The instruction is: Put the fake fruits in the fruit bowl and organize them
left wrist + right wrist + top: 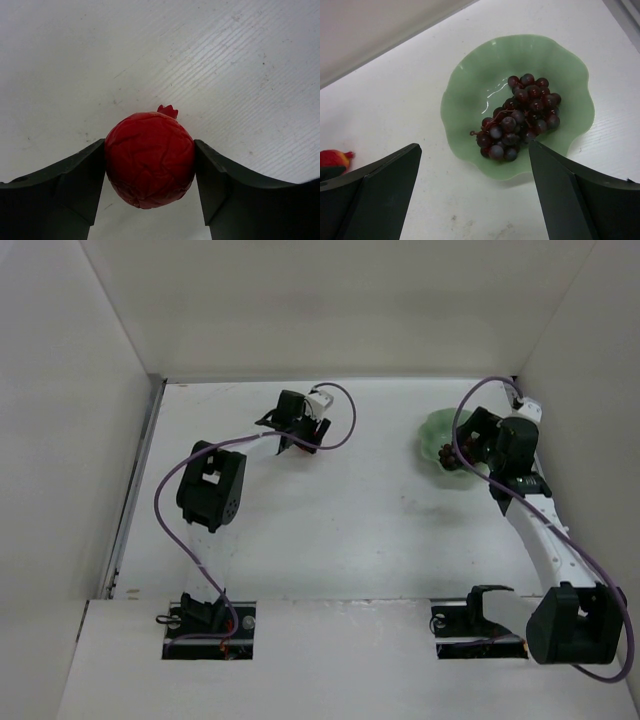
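My left gripper needs to let go of the red round fruit beside the dark purple grapes in the mint-green bowl (pixel 448 435).
The red round fruit (pixel 150 165), wrinkled and with a small crown on top, sits between my left gripper's (pixel 149 144) two fingers, which press on its sides. In the top view that gripper (pixel 296 438) is at the table's far middle, and only a sliver of the red fruit (pixel 286 447) shows. The dark purple grapes (pixel 522 115) lie inside the mint-green scalloped bowl (pixel 465 80). My right gripper (pixel 475 146) is open and empty, just above the bowl's near rim. In the top view the bowl (pixel 432 432) is at the far right, partly hidden by the right gripper (pixel 464 452).
White walls close in the table on the left, back and right. A metal strip (pixel 135 490) runs along the left edge. The left arm's elbow (pixel 210 485) hangs over the left middle. The red fruit (pixel 332 159) also shows at the left edge of the right wrist view.
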### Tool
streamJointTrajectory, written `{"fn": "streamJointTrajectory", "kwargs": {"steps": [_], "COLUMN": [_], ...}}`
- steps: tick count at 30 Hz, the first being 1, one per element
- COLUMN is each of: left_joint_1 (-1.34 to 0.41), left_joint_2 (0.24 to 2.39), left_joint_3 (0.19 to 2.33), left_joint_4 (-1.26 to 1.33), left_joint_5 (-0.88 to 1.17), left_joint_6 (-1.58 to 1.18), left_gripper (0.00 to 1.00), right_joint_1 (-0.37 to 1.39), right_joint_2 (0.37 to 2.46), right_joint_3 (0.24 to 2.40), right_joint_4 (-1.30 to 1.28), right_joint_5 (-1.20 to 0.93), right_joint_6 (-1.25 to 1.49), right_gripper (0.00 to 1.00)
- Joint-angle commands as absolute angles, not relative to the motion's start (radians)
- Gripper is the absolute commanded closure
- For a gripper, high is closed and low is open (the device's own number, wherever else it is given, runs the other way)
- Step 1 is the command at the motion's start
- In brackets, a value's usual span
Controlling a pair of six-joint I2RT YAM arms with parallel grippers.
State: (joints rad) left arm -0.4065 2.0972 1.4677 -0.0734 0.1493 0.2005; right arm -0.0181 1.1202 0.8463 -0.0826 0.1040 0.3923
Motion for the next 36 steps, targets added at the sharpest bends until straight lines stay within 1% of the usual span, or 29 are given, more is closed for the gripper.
{"fn": "streamJointTrajectory", "kwargs": {"steps": [1,5,7,8,11,14,18,20,22,26,28,30,32,34,36], "left_joint_1": [-0.416,-0.464,-0.511,-0.542,-0.636,-0.740,-0.827,-0.854,-0.866,-0.871,-0.871,-0.877,-0.886,-0.890,-0.893], "left_joint_2": [2.045,1.984,1.957,1.954,1.986,2.081,2.235,2.334,2.431,2.581,2.621,2.635,2.635,2.631,2.619], "left_joint_3": [1.471,1.463,1.491,1.517,1.617,1.748,1.900,2.006,2.127,2.334,2.384,2.387,2.364,2.350,2.341], "left_joint_4": [-0.057,-0.049,-0.034,-0.020,0.047,0.158,0.340,0.417,0.440,0.439,0.431,0.426,0.425,0.425,0.431], "left_joint_5": [0.176,0.172,0.170,0.169,0.167,0.178,0.178,0.183,0.192,0.209,0.219,0.236,0.247,0.253,0.241], "left_joint_6": [0.242,0.314,0.362,0.383,0.413,0.407,0.396,0.381,0.361,0.328,0.318,0.314,0.313,0.313,0.322], "left_gripper": [0.45,0.68,0.76,0.77,0.76,0.69,0.62,0.57,0.51,0.45,0.43,0.40,0.33,0.21,0.07], "right_joint_1": [-0.018,-0.033,-0.036,-0.036,-0.036,-0.062,-0.094,-0.107,-0.116,-0.131,-0.134,-0.134,-0.134,-0.130,-0.122], "right_joint_2": [1.075,1.032,1.008,0.994,0.956,0.919,0.879,0.865,0.845,0.770,0.729,0.698,0.683,0.690,0.709], "right_joint_3": [0.838,0.831,0.831,0.828,0.801,0.779,0.752,0.744,0.736,0.716,0.713,0.713,0.715,0.718,0.719], "right_joint_4": [-0.040,-0.043,-0.052,-0.057,-0.046,-0.017,0.047,0.052,0.051,0.031,0.018,0.017,0.029,0.040,0.044], "right_joint_5": [0.103,0.104,0.133,0.168,0.287,0.339,0.344,0.338,0.325,0.348,0.394,0.449,0.477,0.471,0.445], "right_joint_6": [0.385,0.391,0.394,0.397,0.420,0.455,0.497,0.514,0.518,0.538,0.552,0.549,0.537,0.519,0.502], "right_gripper": [0.04,0.05,0.05,0.05,0.05,0.05,0.05,0.05,0.05,0.05,0.05,0.05,0.04,0.03,0.02]}}
